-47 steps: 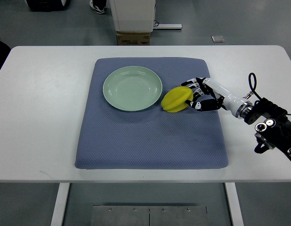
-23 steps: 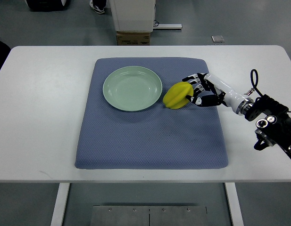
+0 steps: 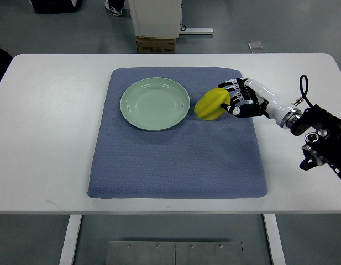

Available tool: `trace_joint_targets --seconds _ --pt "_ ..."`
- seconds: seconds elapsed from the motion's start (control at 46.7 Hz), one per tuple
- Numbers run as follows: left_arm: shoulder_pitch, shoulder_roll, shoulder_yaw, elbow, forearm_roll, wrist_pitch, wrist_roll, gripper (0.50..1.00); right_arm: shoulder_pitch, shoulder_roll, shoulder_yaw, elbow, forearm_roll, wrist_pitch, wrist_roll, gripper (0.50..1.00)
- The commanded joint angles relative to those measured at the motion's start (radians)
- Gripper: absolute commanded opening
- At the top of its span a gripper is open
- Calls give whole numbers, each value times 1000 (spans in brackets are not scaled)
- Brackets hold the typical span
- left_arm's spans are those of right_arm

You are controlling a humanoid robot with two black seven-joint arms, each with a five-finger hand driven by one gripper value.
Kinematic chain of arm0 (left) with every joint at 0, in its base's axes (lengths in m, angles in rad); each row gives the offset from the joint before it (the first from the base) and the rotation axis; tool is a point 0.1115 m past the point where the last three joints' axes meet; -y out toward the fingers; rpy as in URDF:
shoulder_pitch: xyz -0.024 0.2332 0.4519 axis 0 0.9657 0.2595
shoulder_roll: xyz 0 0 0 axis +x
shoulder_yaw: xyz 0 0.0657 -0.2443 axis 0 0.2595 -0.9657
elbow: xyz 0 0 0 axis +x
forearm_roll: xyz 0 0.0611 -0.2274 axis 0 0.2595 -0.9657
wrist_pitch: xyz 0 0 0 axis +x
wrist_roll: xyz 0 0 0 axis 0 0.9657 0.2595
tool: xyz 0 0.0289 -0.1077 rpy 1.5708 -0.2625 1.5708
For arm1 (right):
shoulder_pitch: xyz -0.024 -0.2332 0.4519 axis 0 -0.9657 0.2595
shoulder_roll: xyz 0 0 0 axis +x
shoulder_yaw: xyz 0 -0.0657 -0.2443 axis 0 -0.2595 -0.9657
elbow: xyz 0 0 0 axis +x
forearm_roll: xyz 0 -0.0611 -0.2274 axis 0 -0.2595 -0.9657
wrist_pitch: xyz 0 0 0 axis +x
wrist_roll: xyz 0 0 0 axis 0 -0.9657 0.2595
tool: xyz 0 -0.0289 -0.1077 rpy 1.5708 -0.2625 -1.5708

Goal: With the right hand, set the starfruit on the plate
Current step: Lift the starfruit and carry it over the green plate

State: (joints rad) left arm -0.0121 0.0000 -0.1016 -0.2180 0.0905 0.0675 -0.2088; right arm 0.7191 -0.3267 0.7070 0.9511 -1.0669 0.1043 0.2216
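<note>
The yellow starfruit will be released by my right gripper close to the middle of the empty pale green plate [image 3: 159, 109]. The starfruit now hangs above the blue mat.
A yellow starfruit [image 3: 211, 103] is held in my right hand [image 3: 235, 98], whose black-and-white fingers are curled around its right side. It hangs above the blue mat, just right of the pale green plate [image 3: 155, 103], which lies empty on the mat's upper middle. My right arm [image 3: 303, 130] comes in from the right edge. My left arm is out of view.
The blue mat [image 3: 176, 160] covers the middle of a white table [image 3: 48, 138]. A cardboard box [image 3: 156, 44] and a white cabinet stand on the floor beyond the table's far edge.
My right hand has lifted the starfruit off the mat and carried it slightly up and away, with the wrist rising; the plate has not moved.
</note>
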Motion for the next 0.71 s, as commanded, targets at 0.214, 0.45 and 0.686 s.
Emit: trace_joint_targets --seconds 0.214,0.45,0.686 --pt "0 0 0 0 0 0 0 1000 43 18 2 3 41 0 -33 500" --pt "0 0 0 0 2 0 0 1000 74 72 2 5 45 0 -61 500" --pt "1 0 -1 0 0 0 0 1000 117 140 -3 3 45 -3 -99 500"
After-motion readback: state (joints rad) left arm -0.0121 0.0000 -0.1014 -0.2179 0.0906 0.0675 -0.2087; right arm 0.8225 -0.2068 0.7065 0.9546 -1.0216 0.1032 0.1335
